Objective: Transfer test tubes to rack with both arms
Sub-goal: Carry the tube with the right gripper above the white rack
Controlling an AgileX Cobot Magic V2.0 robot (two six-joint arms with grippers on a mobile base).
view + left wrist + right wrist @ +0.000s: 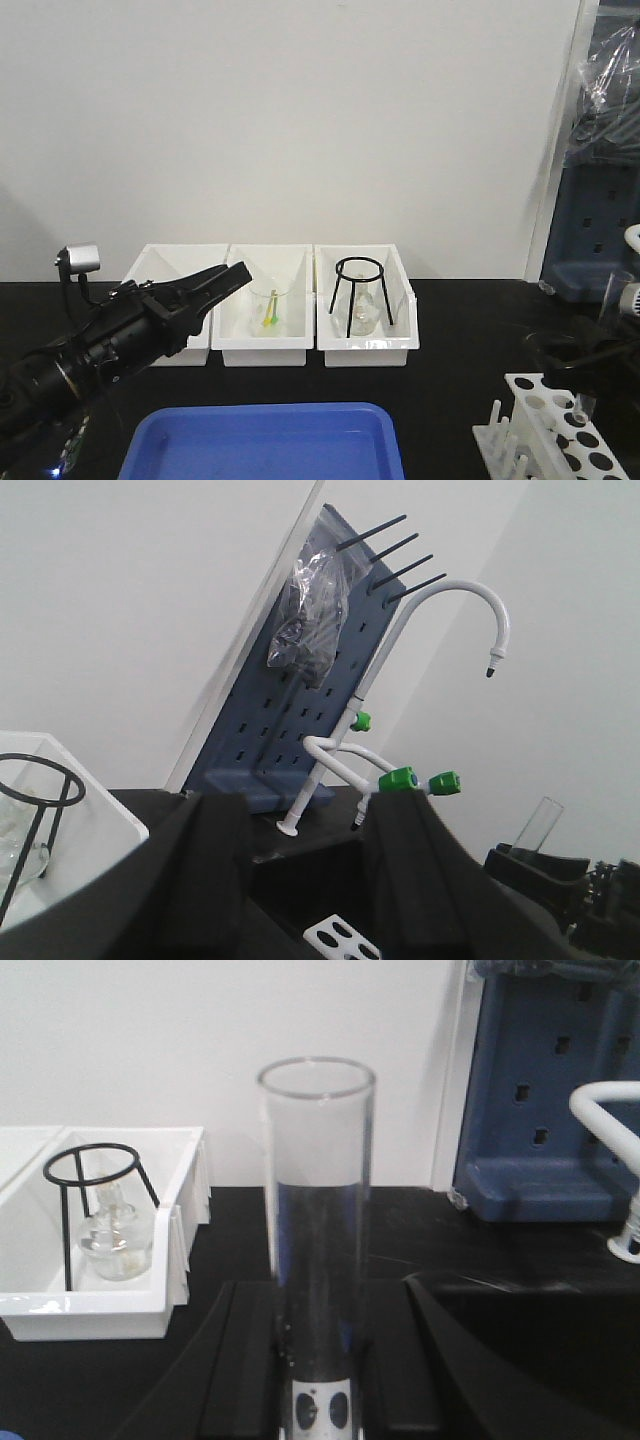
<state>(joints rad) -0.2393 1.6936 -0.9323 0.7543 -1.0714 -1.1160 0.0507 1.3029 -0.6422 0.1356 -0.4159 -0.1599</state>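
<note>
My right gripper needs to release the clear test tube in the white rack's row of holes (561,442) next to the pegs. The tube now hangs just above the rack.
A clear test tube (318,1210) stands upright between the black fingers of my right gripper (318,1360), which is shut on it. Its lower end hangs just above the white rack (318,1412). In the front view the rack (560,435) sits at the bottom right, with the right gripper (580,355) and the tube (615,295) above it. My left gripper (215,285) is raised at the left, pointing toward the bins, open and holding nothing. In the left wrist view its fingers (215,880) stand apart, with a corner of the rack (340,940) beyond them and the held tube (540,825) far right.
Three white bins (270,345) line the back; one holds a black wire tripod (360,295) over a small flask. A blue tray (265,440) lies at the front. A blue pegboard (290,710) and a white tap (440,610) stand at the right by a sink.
</note>
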